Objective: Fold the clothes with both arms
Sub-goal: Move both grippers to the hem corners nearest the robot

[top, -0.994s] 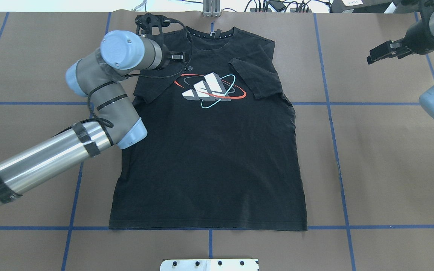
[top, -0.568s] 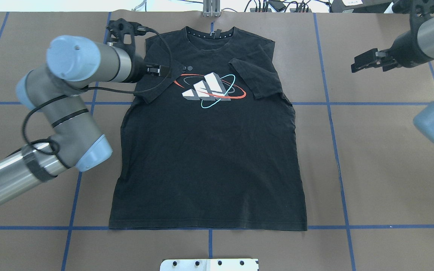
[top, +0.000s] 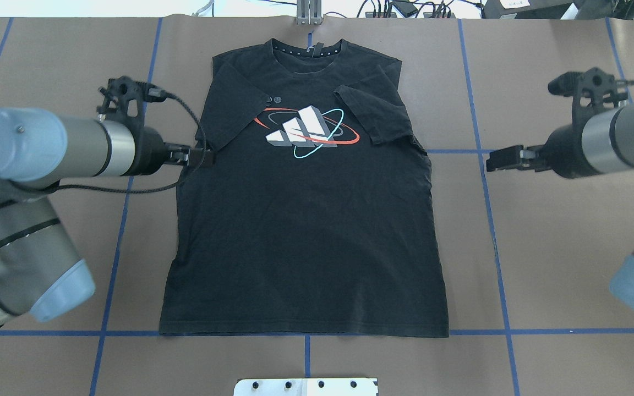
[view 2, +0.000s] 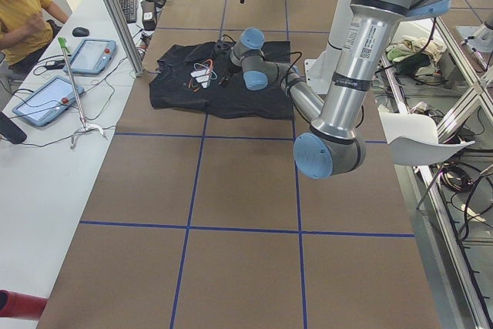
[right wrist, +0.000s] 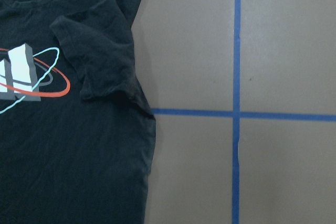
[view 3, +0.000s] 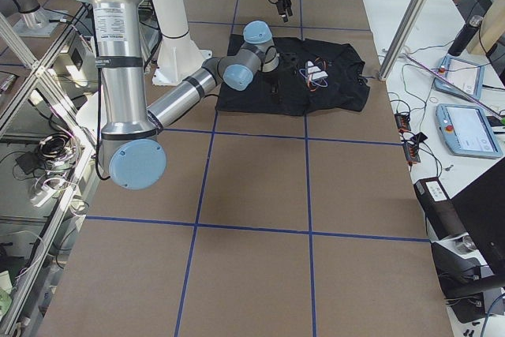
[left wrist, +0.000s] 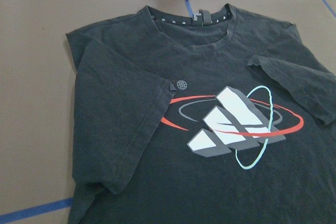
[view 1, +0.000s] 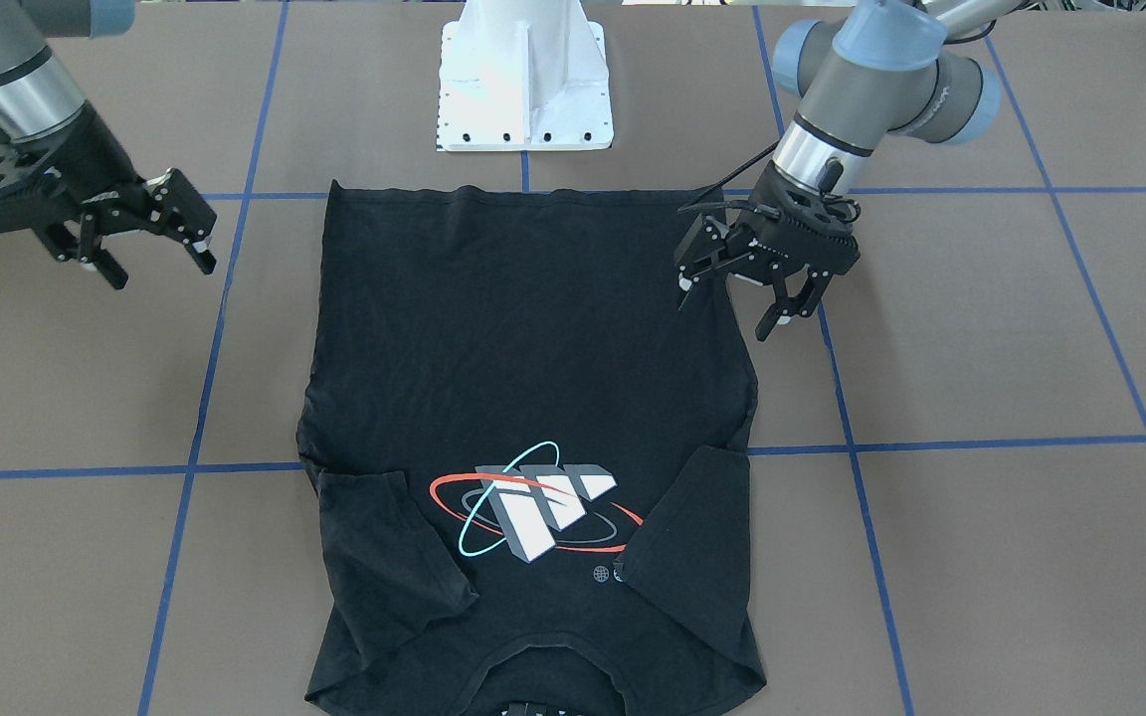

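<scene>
Next, my left gripper goes to the hem corner (view 1: 718, 195) of the black T-shirt, the one nearest that gripper, and closes there.
The black T-shirt (top: 306, 236) lies flat and face up on the brown table, collar at the far edge. Both short sleeves are folded in over the chest, the left sleeve (top: 234, 113) and the right sleeve (top: 375, 113) flanking the white, red and teal graphic (top: 306, 132). My left gripper (view 1: 727, 303) hangs open above the shirt's left side edge, holding nothing. My right gripper (view 1: 160, 264) is open too, over bare table well off the shirt's right edge. The left wrist view looks onto the shirt (left wrist: 131, 103) chest; the right wrist view catches its right side (right wrist: 68, 156).
The white pedestal base (view 1: 523, 89) stands at the near edge just behind the hem. Blue tape lines (top: 482, 151) grid the table. A metal bracket (top: 309, 14) sits past the collar. A person (view 2: 23, 13) sits at a side desk with tablets.
My left gripper has drawn back from the folded left sleeve, leftward and toward the robot, to the shirt's edge. My right gripper has come nearer the robot, level with the left.
</scene>
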Robot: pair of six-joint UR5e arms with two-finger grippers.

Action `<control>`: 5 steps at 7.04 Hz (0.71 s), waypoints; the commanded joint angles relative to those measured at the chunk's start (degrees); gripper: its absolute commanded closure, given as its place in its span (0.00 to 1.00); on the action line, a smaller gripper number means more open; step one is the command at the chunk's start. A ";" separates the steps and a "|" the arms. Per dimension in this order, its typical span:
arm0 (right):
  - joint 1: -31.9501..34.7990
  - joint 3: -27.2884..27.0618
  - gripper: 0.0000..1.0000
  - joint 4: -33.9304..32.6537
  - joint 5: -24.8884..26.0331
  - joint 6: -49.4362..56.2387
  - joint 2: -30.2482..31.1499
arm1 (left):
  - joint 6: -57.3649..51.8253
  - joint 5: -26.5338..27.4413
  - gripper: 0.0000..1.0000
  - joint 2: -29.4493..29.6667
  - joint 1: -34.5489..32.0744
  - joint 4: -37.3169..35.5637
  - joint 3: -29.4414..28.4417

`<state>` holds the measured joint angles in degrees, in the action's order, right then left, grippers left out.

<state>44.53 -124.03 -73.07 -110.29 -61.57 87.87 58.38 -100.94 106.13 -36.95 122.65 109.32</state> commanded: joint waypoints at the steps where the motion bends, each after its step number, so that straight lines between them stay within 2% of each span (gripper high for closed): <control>1: -11.61 -5.33 0.00 -0.06 9.43 -9.67 4.40 | 4.44 0.74 0.00 -8.27 6.59 0.31 6.75; 2: -15.93 -7.69 0.00 -0.06 12.69 -11.54 6.94 | 7.33 4.40 0.00 -11.35 11.76 0.31 9.04; 4: -26.29 -9.73 0.00 -0.06 22.87 -17.15 10.29 | 13.15 9.51 0.00 -15.84 19.95 0.40 10.46; 5: -28.78 -11.22 0.00 -0.06 24.14 -19.01 10.48 | 15.60 10.84 0.00 -17.34 22.51 0.40 10.65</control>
<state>20.42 -133.41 -73.12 -89.81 -77.63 97.35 70.80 -92.46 91.25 -18.49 123.01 119.36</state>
